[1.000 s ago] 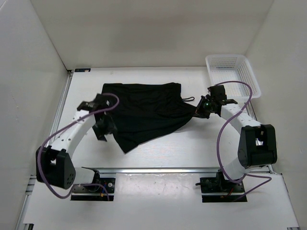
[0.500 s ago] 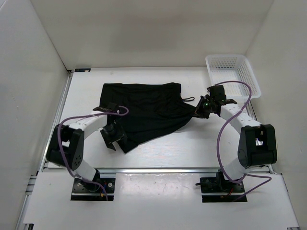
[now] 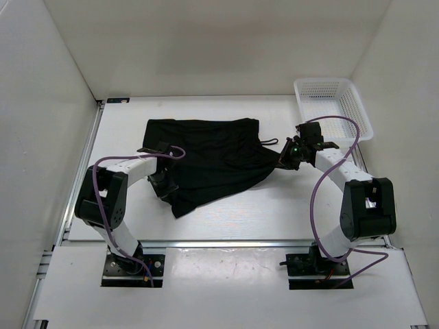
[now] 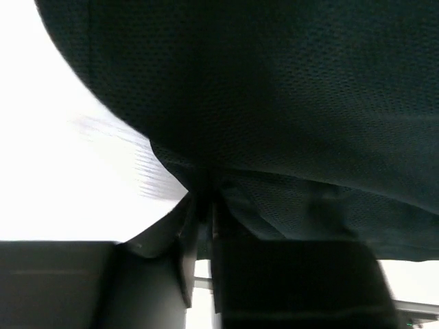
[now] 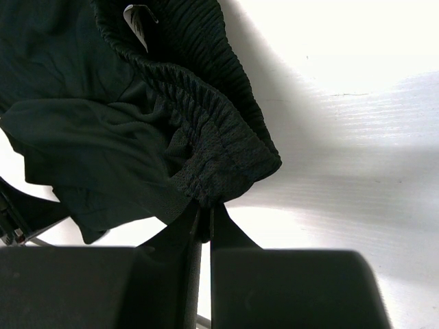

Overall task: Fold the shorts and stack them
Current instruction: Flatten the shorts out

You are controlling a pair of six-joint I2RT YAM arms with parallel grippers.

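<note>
The edge of the shorts' leg is pinched in my left gripper above the leg's loose near corner, so next I open my left gripper and take the shorts closer to that corner (image 3: 178, 212).
The black shorts (image 3: 209, 154) lie spread on the white table in the top view, waistband to the right, with a thin drawstring (image 3: 269, 142) at that edge. My left gripper (image 3: 164, 184) is shut on the shorts' lower left leg edge; in the left wrist view the mesh fabric (image 4: 288, 103) hangs from the closed jaws of the left gripper (image 4: 204, 205). My right gripper (image 3: 286, 157) is shut on the bunched elastic waistband (image 5: 206, 144), pinched between the jaws of the right gripper (image 5: 206, 209).
A white plastic mesh basket (image 3: 331, 106) stands at the back right corner, just behind the right arm. White walls enclose the table on the left, back and right. A metal rail (image 3: 226, 243) runs along the near edge.
My left arm has come down and to the right onto the lower left leg edge, which has hardly moved. The right arm and waistband have not moved.
</note>
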